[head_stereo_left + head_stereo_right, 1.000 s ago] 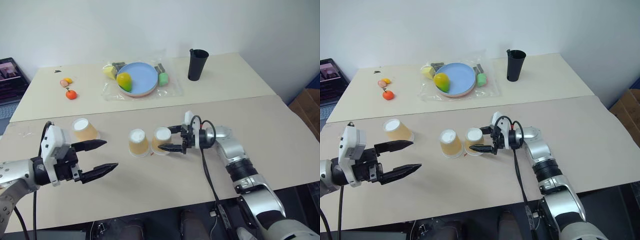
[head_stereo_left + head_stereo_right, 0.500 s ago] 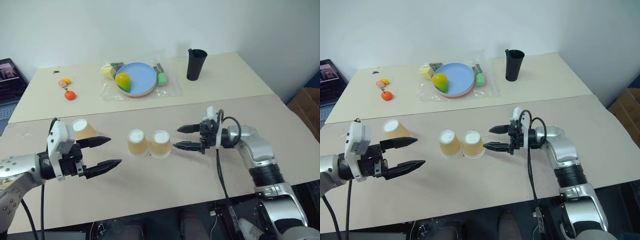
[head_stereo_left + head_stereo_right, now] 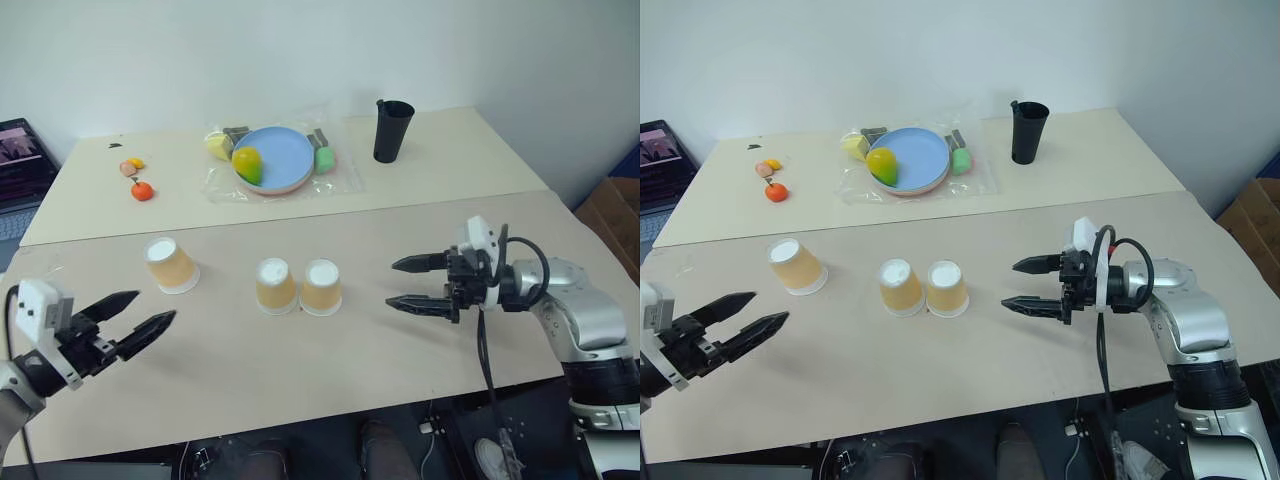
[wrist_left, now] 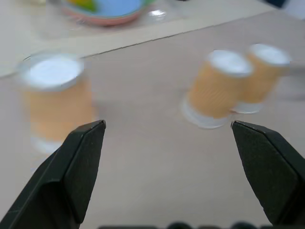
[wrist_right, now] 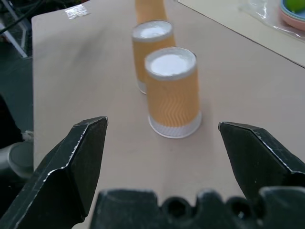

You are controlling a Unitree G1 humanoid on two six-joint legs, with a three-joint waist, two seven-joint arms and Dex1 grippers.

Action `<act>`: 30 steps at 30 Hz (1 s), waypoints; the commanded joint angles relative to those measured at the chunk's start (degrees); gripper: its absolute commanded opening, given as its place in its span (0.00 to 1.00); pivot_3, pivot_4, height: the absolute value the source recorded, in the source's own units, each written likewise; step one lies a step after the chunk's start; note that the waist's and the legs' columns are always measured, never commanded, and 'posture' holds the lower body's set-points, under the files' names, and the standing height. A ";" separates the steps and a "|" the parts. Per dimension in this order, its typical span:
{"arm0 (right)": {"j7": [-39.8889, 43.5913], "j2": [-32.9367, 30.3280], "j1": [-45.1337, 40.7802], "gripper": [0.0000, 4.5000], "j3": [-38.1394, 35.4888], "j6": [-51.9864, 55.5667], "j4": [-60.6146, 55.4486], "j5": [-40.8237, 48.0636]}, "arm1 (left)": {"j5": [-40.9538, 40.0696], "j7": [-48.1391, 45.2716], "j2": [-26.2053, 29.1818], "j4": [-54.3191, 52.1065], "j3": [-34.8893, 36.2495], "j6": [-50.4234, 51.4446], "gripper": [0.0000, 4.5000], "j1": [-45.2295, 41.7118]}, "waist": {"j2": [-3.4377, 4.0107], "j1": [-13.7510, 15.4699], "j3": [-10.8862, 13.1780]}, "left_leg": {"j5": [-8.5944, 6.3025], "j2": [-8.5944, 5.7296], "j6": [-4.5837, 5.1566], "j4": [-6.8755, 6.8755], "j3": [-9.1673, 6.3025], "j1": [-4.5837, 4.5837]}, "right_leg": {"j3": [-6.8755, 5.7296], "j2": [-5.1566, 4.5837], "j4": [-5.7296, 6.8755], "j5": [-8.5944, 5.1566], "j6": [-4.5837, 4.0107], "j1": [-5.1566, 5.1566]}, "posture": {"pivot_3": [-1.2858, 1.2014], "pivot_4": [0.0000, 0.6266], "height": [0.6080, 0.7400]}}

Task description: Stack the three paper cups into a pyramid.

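The lone paper cup must go on top of the touching pair. So my left gripper needs to close on the orange-tan sides (image 3: 171, 265) (image 4: 59, 109) of that cup.
Three orange-tan paper cups stand upside down on the near table. Two touch side by side in the middle, one (image 3: 276, 286) on the left and one (image 3: 321, 286) on the right. The third cup (image 3: 170, 265) stands alone further left. My right gripper (image 3: 408, 283) hovers open to the right of the pair, pointing at them with a gap between. My left gripper (image 3: 133, 318) is open at the near left, in front of the lone cup and apart from it. Both hold nothing. The wrist views show the same cups (image 5: 172, 90) (image 4: 55, 98) ahead of the open fingers.
On the far table lie a blue plate (image 3: 273, 158) with toy fruit on a plastic sheet, a tall black cup (image 3: 393, 129), and small toy fruits (image 3: 142, 190) at the left. A seam (image 3: 430, 203) divides the two tables. A laptop (image 3: 22, 150) sits off the far left edge.
My right gripper let go of the right cup beside the middle one and drew back to the right. My left gripper pulled away leftward and lower, off from the lone cup.
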 commanded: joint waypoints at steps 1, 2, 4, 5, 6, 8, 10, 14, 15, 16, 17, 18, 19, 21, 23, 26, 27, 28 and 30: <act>-0.95 -0.04 -0.47 0.97 -1.19 0.30 -2.11 2.02 | 12.11 5.38 -0.55 7.42 -2.92 -10.22 1.00 -1.70 | -0.02 0.22 -0.02 | 0.00 0.00 0.00 0.00 0.00 0.01 | 0.00 0.00 -0.02 0.00 0.00 0.02 | 0.52 0.24 0.96; -1.10 0.02 -0.27 0.97 -1.12 -0.01 -1.99 1.97 | 13.81 7.07 -0.93 10.33 -3.21 -11.64 1.00 -3.21 | -0.02 0.38 -0.01 | 0.00 -0.01 0.00 -0.01 0.00 0.03 | 0.00 0.00 -0.02 0.00 0.00 0.05 | 0.52 0.24 0.96; -1.70 0.07 0.12 0.97 -0.93 -0.33 -2.11 1.85 | 14.38 7.75 -1.64 13.85 -3.16 -13.84 1.00 -5.77 | -0.03 0.73 -0.02 | 0.00 0.00 0.00 -0.02 0.00 0.03 | -0.03 0.00 -0.01 0.00 -0.01 0.04 | 0.52 0.24 0.96; -1.99 0.08 0.30 0.97 -0.98 -0.37 -2.28 1.91 | 14.86 7.99 -1.73 15.02 -3.53 -14.61 1.00 -6.96 | -0.07 0.90 -0.03 | 0.00 0.01 0.00 -0.02 -0.01 0.02 | -0.04 0.00 -0.01 0.00 -0.01 0.02 | 0.52 0.24 0.96; -2.34 0.13 0.46 0.97 -1.18 -0.26 -2.55 2.17 | 14.81 7.48 -1.83 15.62 -4.03 -15.24 1.00 -7.96 | -0.12 1.03 -0.04 | 0.00 0.01 -0.01 -0.02 -0.01 0.01 | -0.04 0.00 -0.01 0.01 -0.01 0.00 | 0.52 0.24 0.96; -3.33 0.37 0.66 0.97 -1.67 0.02 -2.85 2.57 | 15.84 7.20 -1.80 16.56 -5.35 -16.64 1.00 -9.63 | -0.17 1.38 -0.04 | -0.02 0.01 -0.04 -0.01 -0.01 -0.01 | -0.04 -0.01 -0.01 0.01 -0.01 -0.03 | 0.52 0.24 0.96; -4.26 0.56 1.03 0.97 -2.27 0.70 -3.65 3.66 | 17.44 7.56 -1.57 18.23 -6.75 -18.14 1.00 -11.50 | -0.17 1.60 -0.04 | -0.04 0.00 -0.07 -0.01 -0.01 -0.01 | -0.04 -0.03 0.00 0.01 -0.01 -0.04 | 0.52 0.24 0.96; -5.43 0.03 2.71 0.97 -2.84 0.84 -5.51 4.31 | 17.30 6.27 -1.52 19.96 -8.83 -18.61 1.00 -14.80 | -0.17 1.54 -0.04 | -0.05 0.01 -0.07 -0.02 -0.02 -0.04 | -0.04 -0.02 0.01 0.02 -0.01 -0.09 | 0.52 0.24 0.96; -5.80 -0.02 3.04 0.97 -3.25 1.17 -5.82 4.70 | 17.50 6.00 -1.43 20.53 -9.61 -18.81 1.00 -15.71 | -0.17 1.48 -0.04 | -0.05 0.01 -0.07 -0.01 -0.02 -0.05 | -0.04 -0.03 0.01 0.02 -0.01 -0.10 | 0.52 0.24 0.96; -6.34 -0.03 3.31 0.97 -3.59 1.15 -6.03 4.85 | 17.97 5.88 -1.25 21.29 -10.39 -19.06 1.00 -16.57 | -0.18 1.44 -0.04 | -0.05 0.00 -0.07 -0.01 -0.02 -0.04 | -0.04 -0.03 0.01 0.02 -0.01 -0.10 | 0.52 0.24 0.96; -6.97 -0.01 3.55 0.97 -3.95 1.30 -6.24 5.10 | 18.01 5.50 -1.20 22.01 -11.09 -19.21 1.00 -17.59 | -0.18 1.42 -0.04 | -0.05 0.01 -0.07 -0.01 -0.01 -0.04 | -0.04 -0.03 0.01 0.02 -0.01 -0.09 | 0.52 0.24 0.96; -7.28 -0.11 3.77 0.97 -4.19 1.41 -6.50 5.40 | 18.24 5.53 -1.22 22.75 -11.67 -19.34 1.00 -18.63 | -0.18 1.44 -0.04 | -0.05 0.01 -0.07 -0.01 -0.01 -0.04 | -0.04 -0.02 0.01 0.02 -0.01 -0.09 | 0.52 0.24 0.96; -7.48 -0.23 3.93 0.97 -4.35 1.56 -6.77 5.69 | 18.73 5.69 -1.20 23.61 -12.24 -19.60 1.00 -19.65 | -0.18 1.40 -0.04 | -0.05 0.00 -0.07 -0.01 -0.01 -0.03 | -0.04 -0.03 0.04 0.02 -0.01 -0.09 | 0.52 0.24 0.96; -7.79 -0.49 4.34 0.97 -4.58 1.70 -7.25 6.10 | 18.47 4.84 -1.35 24.59 -13.25 -19.70 1.00 -21.44 | -0.18 1.33 -0.04 | -0.05 0.02 -0.07 -0.01 -0.01 -0.02 | -0.05 -0.01 0.04 0.02 -0.01 -0.09 | 0.52 0.24 0.96; -8.18 -0.65 4.73 0.97 -4.77 1.75 -7.68 6.33 | 19.58 4.64 -1.24 26.05 -14.49 -20.79 1.00 -23.06 | -0.19 1.28 -0.05 | -0.05 0.02 -0.07 -0.01 -0.01 -0.02 | -0.05 -0.01 0.04 0.02 -0.01 -0.09 | 0.52 0.24 0.96; -9.04 -0.76 5.04 0.97 -5.10 2.00 -8.43 6.63 | 19.80 4.98 -1.57 28.55 -15.34 -21.07 1.00 -26.08 | -0.19 1.33 -0.05 | -0.05 0.01 -0.06 -0.01 0.00 -0.04 | -0.04 -0.01 0.03 0.02 -0.01 -0.10 | 0.52 0.24 0.96; -9.22 -0.80 5.13 0.97 -5.23 2.11 -8.64 6.88 | 20.00 5.03 -1.57 29.25 -15.69 -21.12 1.00 -26.81 | -0.19 1.33 -0.05 | -0.05 0.02 -0.06 -0.01 -0.01 -0.04 | -0.04 -0.01 0.03 0.02 -0.01 -0.11 | 0.52 0.24 0.96; -9.50 -0.85 5.13 0.97 -5.32 2.15 -8.78 7.02 | 20.15 4.82 -1.67 30.01 -16.28 -21.32 1.00 -27.91 | -0.19 1.29 -0.05 | -0.05 0.02 -0.06 -0.01 -0.01 -0.04 | -0.04 -0.01 0.03 0.02 -0.01 -0.11 | 0.52 0.24 0.96; -9.93 -1.01 5.19 0.97 -5.49 2.24 -9.10 7.41 | 20.71 4.80 -1.89 31.73 -17.43 -21.84 1.00 -30.00 | -0.19 1.43 -0.04 | -0.05 0.01 -0.06 -0.01 -0.01 -0.04 | -0.04 -0.02 0.03 0.02 0.00 -0.11 | 0.52 0.24 0.96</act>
